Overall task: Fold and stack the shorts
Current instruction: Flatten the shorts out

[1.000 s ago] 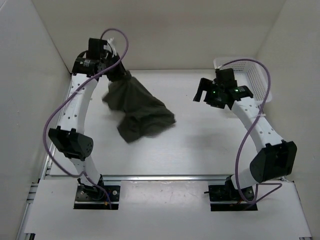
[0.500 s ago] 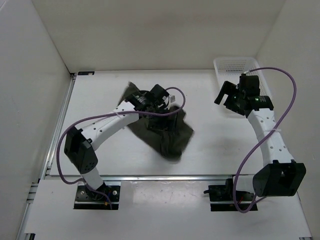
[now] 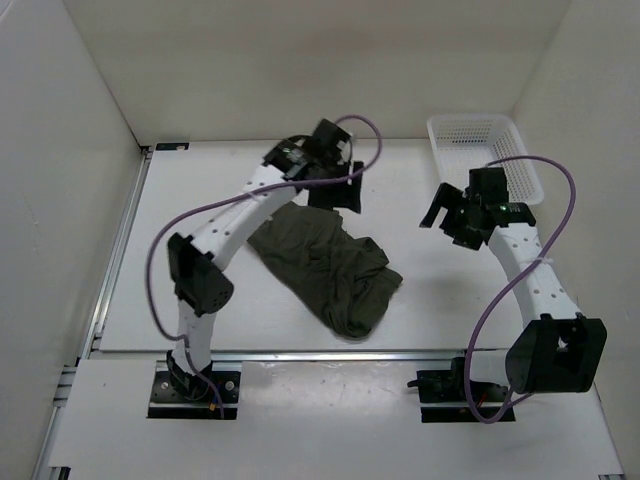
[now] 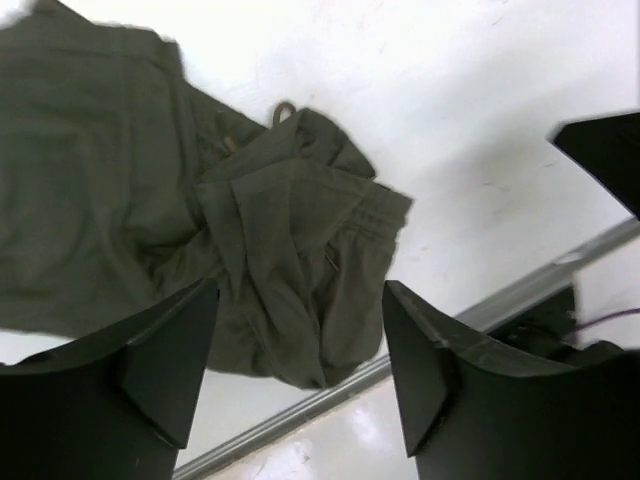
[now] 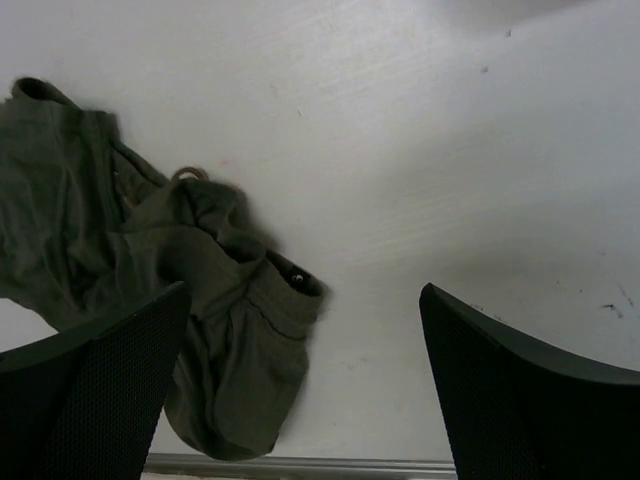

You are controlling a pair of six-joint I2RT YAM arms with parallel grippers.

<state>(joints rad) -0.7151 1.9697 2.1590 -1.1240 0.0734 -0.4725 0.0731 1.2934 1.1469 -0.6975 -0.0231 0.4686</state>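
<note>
I should take the raised fold (image 4: 268, 225) with my left gripper and the shorts' corner with my right gripper to stretch the shorts before folding, because they lie bunched beside the drawstring.
The dark olive shorts (image 3: 325, 265) lie crumpled on the white table, stretched from the middle toward the near edge. Nothing holds them. My left gripper (image 3: 335, 195) hovers above their far end, jaws open and empty. In the left wrist view the shorts (image 4: 270, 230) lie below and beyond the open left gripper (image 4: 300, 370), with a loop of drawstring at their far edge. My right gripper (image 3: 441, 211) hangs open to the right of the shorts, apart from them. From the right wrist the shorts (image 5: 200, 300) appear at the left, and the right gripper (image 5: 305, 390) holds nothing.
A white mesh basket (image 3: 485, 150) stands at the back right corner, behind the right arm. A metal rail (image 3: 300, 354) runs along the table's near edge, close to the shorts' near end. White walls close in the left, back and right sides.
The left gripper opened and let go of the shorts, which now lie on the table's middle. The left arm swung right and ended lower. The right arm shifted slightly.
</note>
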